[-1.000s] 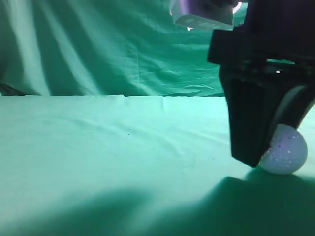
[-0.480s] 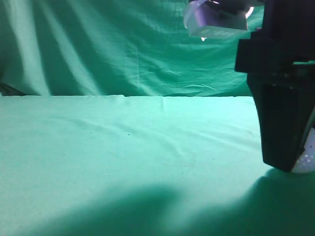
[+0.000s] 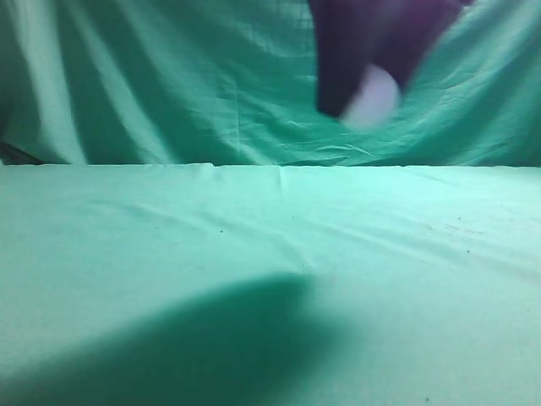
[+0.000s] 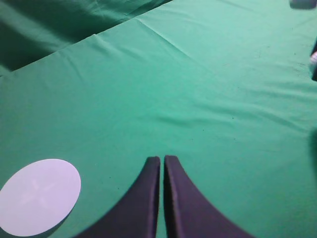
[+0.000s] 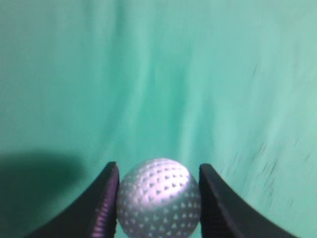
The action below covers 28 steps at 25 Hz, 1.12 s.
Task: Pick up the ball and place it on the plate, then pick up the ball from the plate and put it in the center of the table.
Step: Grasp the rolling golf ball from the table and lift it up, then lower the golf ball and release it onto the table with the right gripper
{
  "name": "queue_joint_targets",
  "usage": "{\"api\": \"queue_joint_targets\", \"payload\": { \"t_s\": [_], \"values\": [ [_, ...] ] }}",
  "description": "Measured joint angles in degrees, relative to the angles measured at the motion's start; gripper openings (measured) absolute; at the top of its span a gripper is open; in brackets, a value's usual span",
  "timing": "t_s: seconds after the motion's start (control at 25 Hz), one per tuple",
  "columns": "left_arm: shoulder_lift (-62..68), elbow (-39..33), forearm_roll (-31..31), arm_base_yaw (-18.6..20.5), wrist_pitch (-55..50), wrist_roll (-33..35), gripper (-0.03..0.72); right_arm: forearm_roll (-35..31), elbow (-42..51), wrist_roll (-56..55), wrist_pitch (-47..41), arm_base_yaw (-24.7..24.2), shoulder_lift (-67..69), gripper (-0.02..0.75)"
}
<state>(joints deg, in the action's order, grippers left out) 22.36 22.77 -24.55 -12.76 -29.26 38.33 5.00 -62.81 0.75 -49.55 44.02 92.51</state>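
My right gripper is to let go of the ball on the green cloth (image 3: pixel 161 186) well short of the table's far edge, past the broad shadow.
The ball (image 5: pixel 157 203), white and dimpled, sits between the two black fingers of my right gripper (image 5: pixel 158 173), which is shut on it. In the exterior view the gripper (image 3: pixel 365 103) is blurred and holds the ball (image 3: pixel 374 97) high above the table (image 3: pixel 169 237), in front of the backdrop. The plate (image 4: pixel 39 196), flat, round and white, lies on the green cloth at the lower left of the left wrist view. My left gripper (image 4: pixel 162 159) is shut and empty, hovering over the table to the right of the plate.
A draped green cloth backdrop (image 3: pixel 152 76) hangs behind the table's far edge. A broad shadow (image 3: pixel 211 347) lies on the cloth in the foreground. A bit of the right arm (image 4: pixel 314 59) shows at the right edge of the left wrist view.
My right gripper has lifted the ball off the table at the right and carried it up and to the left in the exterior view. The shadow on the cloth has shifted.
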Motion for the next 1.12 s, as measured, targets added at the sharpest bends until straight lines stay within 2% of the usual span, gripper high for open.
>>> {"api": "queue_joint_targets", "payload": {
  "t_s": [0.24,0.48,0.72,0.92,1.12],
  "values": [
    [0.0,0.0,-0.1,0.0,0.0,0.0,0.0,0.28,-14.71,3.38,-0.23,0.0,3.44,0.317],
    [0.0,0.0,-0.1,0.0,0.0,0.0,0.0,-0.11,-28.84,5.29,-1.82,0.0,16.31,0.317],
    [0.0,0.0,-0.1,0.0,0.0,0.0,0.0,-3.96,-41.71,8.11,-1.82,0.0,29.59,0.317],
    [0.0,0.0,-0.1,0.0,0.0,0.0,0.0,-6.6,-48.87,8.93,-1.34,0.0,37.56,0.317],
    [0.0,0.0,-0.1,0.0,0.0,0.0,0.0,-8.86,-49.75,10.38,2.35,0.12,41.02,0.317]
  ]
}}
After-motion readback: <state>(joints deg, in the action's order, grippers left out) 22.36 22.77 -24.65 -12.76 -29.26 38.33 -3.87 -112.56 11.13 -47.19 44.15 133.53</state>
